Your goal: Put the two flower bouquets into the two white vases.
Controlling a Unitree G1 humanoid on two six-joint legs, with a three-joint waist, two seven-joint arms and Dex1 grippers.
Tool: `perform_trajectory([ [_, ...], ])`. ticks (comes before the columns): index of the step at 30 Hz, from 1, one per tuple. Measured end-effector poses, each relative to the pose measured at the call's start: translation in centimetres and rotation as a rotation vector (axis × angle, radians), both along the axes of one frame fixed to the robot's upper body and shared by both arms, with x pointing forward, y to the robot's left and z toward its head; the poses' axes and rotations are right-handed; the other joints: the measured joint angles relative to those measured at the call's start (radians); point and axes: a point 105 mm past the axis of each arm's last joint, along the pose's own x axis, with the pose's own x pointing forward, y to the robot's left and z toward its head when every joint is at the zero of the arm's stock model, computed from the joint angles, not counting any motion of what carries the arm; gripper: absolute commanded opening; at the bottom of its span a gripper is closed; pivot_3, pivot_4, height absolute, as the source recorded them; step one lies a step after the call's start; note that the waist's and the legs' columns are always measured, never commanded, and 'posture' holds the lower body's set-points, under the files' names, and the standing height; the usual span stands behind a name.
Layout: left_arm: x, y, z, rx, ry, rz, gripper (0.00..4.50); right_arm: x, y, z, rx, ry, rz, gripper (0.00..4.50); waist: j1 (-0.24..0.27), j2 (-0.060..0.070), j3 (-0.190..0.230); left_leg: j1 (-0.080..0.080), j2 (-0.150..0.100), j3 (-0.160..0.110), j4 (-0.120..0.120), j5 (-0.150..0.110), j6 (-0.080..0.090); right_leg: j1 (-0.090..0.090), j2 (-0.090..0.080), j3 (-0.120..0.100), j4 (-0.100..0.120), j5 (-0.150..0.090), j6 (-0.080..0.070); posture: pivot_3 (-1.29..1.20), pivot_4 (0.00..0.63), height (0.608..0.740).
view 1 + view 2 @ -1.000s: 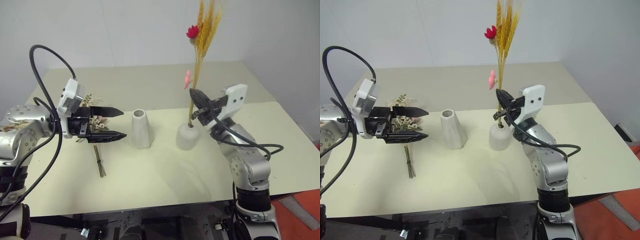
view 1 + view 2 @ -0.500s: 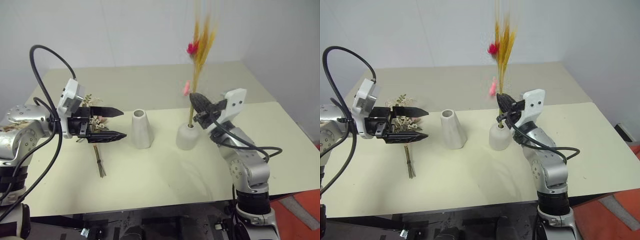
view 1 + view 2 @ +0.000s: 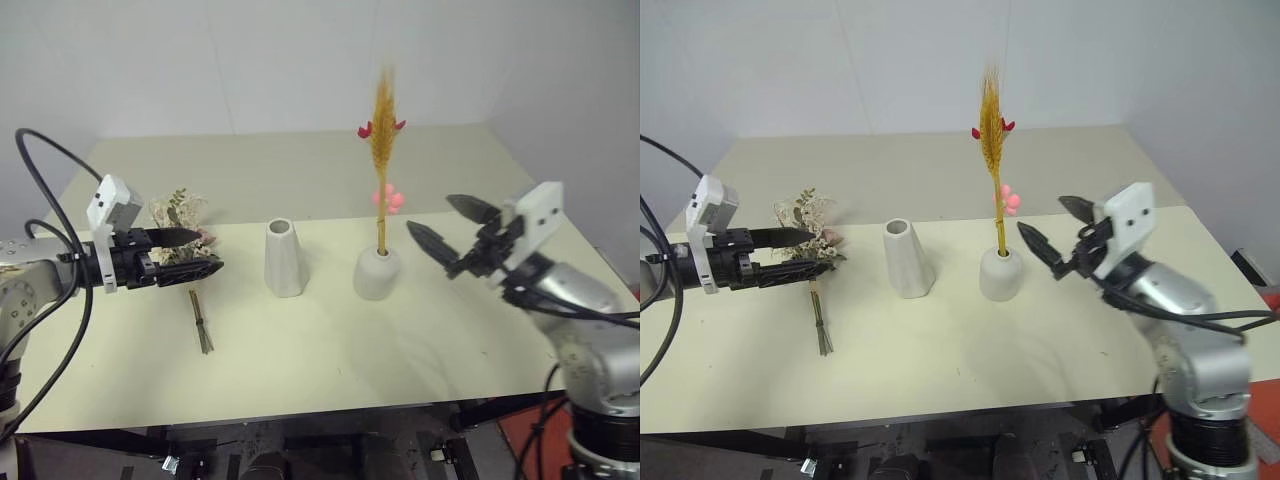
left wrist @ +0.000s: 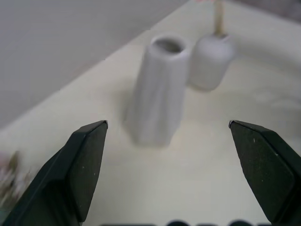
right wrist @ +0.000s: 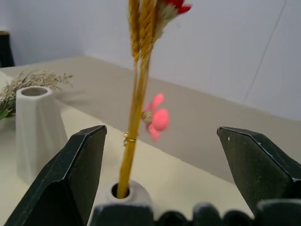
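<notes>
The upper stems [image 3: 194,298] of the bushy bouquet, just below its flowers, should be gripped next by my left gripper, so the lower ends stay free.
The slim wheat-like bouquet [image 3: 381,135] stands upright by itself in the short rounded white vase [image 3: 377,274]. My right gripper [image 3: 428,213] hangs open just right of that vase, touching nothing. The tall tapered white vase [image 3: 283,258] stands empty to its left. The bushy cream and pink bouquet [image 3: 178,211] lies on the table at the left, stems [image 3: 201,322] pointing toward the front edge. My left gripper [image 3: 210,249] is open just above its flower heads, fingers pointing toward the tall vase [image 4: 160,89]. In the right wrist view the golden stem [image 5: 134,117] rises between my open fingers.
The pale yellow table [image 3: 330,350] has bare room in front of both vases. A second table surface [image 3: 300,170] runs behind, up to the white wall. A black cable [image 3: 40,170] loops above my left arm.
My right gripper opened, let go of the wheat-like bouquet's stem and drew back to the right; the bouquet now stands alone in the short vase. My left gripper moved left and lower, over the bushy bouquet.
</notes>
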Motion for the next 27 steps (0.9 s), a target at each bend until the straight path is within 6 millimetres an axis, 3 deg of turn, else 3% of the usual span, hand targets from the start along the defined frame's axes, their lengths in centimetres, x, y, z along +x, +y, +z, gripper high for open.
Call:
perform_trajectory([
  [4, 1.1, 1.5, -2.0, 0.212, 0.140, 0.223, 4.50, -1.3, -0.1, -0.1, -0.131, 0.092, 0.171, 4.47, 0.006, -0.001, 0.001, 0.007, 0.000, 0.000, 0.000, 0.000, 0.000, 0.009, 0.000, -0.001, -0.001, -0.001, 0.001, 0.00, 0.150, 0.740],
  [9, 2.7, 2.2, -2.2, 0.315, 0.293, 0.491, 4.50, -2.7, -0.1, 0.4, -0.283, 0.138, 0.361, 4.47, 0.017, -0.002, 0.002, 0.013, 0.000, -0.001, 0.000, -0.001, 0.001, 0.019, 0.000, -0.003, -0.007, -0.007, 0.011, 0.00, 0.150, 0.740],
  [15, 3.2, 2.0, -6.5, 0.374, 0.479, 0.558, 4.50, -2.7, 0.4, 1.0, -0.332, 0.127, 0.468, 4.47, 0.014, -0.002, 0.002, 0.009, -0.001, -0.001, -0.001, -0.001, 0.001, 0.012, -0.001, -0.001, -0.005, -0.002, 0.002, 0.00, 0.150, 0.740],
  [20, 3.9, 2.3, -7.4, 0.403, 0.497, 0.625, 4.50, -2.8, 0.4, 1.3, -0.348, 0.109, 0.489, 4.47, 0.025, -0.002, 0.002, 0.009, -0.002, -0.001, 0.000, -0.001, 0.001, 0.013, -0.003, -0.001, -0.006, -0.002, 0.002, 0.00, 0.150, 0.740],
  [25, 4.8, 0.8, -9.7, 0.384, 0.571, 0.631, 4.50, -2.6, 0.2, 1.1, -0.354, 0.113, 0.485, 4.47, 0.041, -0.002, 0.002, 0.009, -0.003, -0.001, 0.000, -0.001, 0.001, 0.014, -0.003, -0.002, -0.007, -0.002, 0.002, 0.00, 0.150, 0.740],
  [27, 5.5, 0.2, -9.6, 0.369, 0.568, 0.647, 4.12, -2.5, 0.2, 1.0, -0.355, 0.112, 0.485, 4.50, 0.046, -0.002, 0.002, 0.009, -0.003, -0.001, 0.000, -0.001, 0.001, 0.014, -0.003, -0.002, -0.007, -0.001, 0.002, 0.00, 0.150, 0.740],
])
